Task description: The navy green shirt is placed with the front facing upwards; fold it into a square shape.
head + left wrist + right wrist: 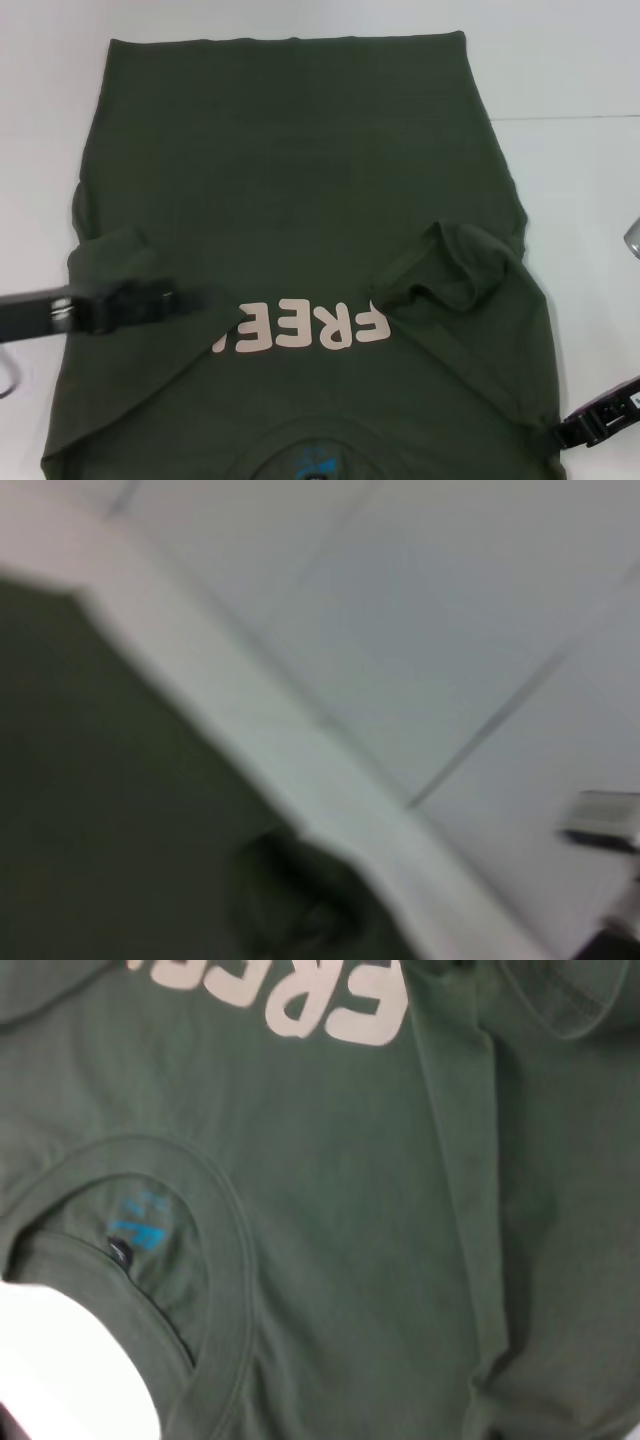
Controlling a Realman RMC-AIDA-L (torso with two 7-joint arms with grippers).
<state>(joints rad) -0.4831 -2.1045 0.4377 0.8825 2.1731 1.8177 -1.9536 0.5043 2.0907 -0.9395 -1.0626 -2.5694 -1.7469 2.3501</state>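
Observation:
The near shoulder corner (pixel 50 460) of the navy green shirt, across the collar from my right gripper, is the part my left gripper will close on.
The navy green shirt (pixel 300 200) lies flat on the white table, its collar (pixel 320 440) nearest me. Pale "FREE" letters (pixel 310 330) run across its chest. Both sleeves are folded inward onto the body: the left sleeve (pixel 125 255) and the right sleeve (pixel 460 265). My left gripper (pixel 195 302) reaches in well above the shirt's left side, beside the lettering. At the shirt's near right corner sits my right gripper (pixel 565 430). The right wrist view shows the collar (pixel 235 1260), a blue label (pixel 135 1225) and the letters (pixel 330 1000). The left wrist view shows green cloth (pixel 100 810).
White table (pixel 580 180) shows to the right of and behind the shirt. A grey object (pixel 632 238) pokes in at the right edge. The left wrist view shows the table's edge (pixel 300 780) with tiled floor beyond it.

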